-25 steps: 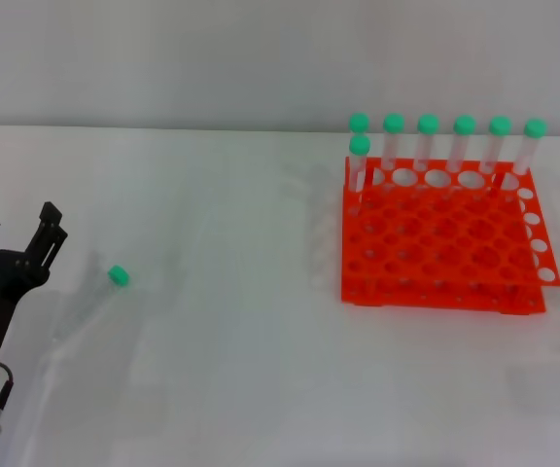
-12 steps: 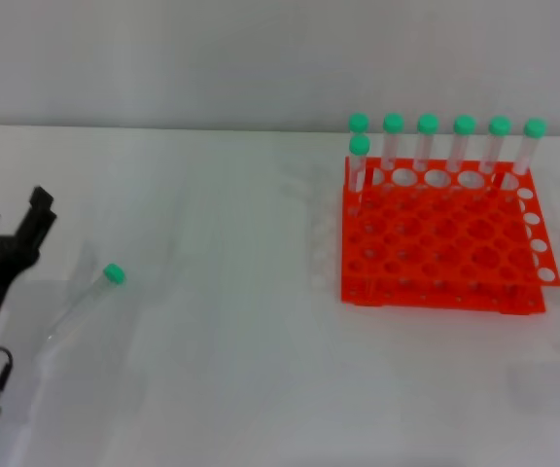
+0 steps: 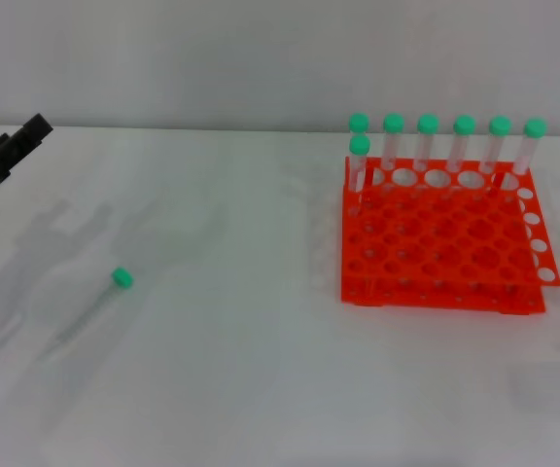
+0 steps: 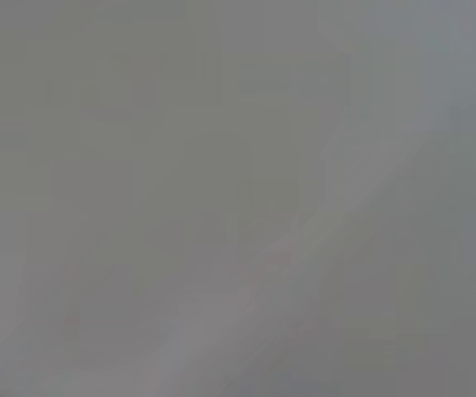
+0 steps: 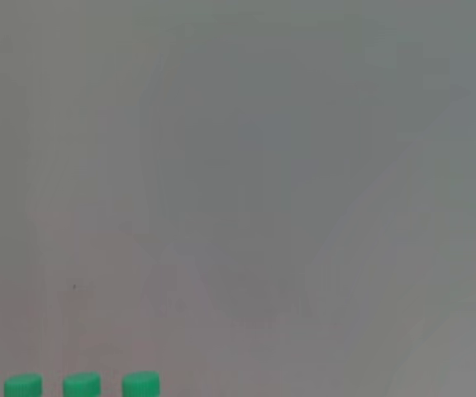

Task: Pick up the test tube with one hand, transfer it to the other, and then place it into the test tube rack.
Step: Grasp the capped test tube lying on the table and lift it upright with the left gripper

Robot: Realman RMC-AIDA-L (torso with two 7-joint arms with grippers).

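Note:
The fingers of my left gripper need to close on the clear body [image 3: 75, 324] of the lying test tube, just past the middle toward the end opposite its cap.
The test tube [image 3: 93, 306] lies on the white table at the left, its green cap [image 3: 120, 278] pointing toward the rack. My left gripper [image 3: 13, 148] shows only as a black tip at the far left edge, well behind and apart from the tube. The orange-red test tube rack [image 3: 445, 253] stands at the right, with several green-capped tubes [image 3: 428, 146] upright along its back row and back left corner. My right gripper is out of view. The right wrist view shows four green caps [image 5: 82, 385] at its edge. The left wrist view shows only blank grey.
A pale wall [image 3: 261, 58] runs behind the table. Bare white tabletop [image 3: 241, 341] lies between the lying tube and the rack and along the front.
My left gripper has pulled away from beside the tube, moving back and to the far left edge of the head view. The tube still lies on the table in about the same place.

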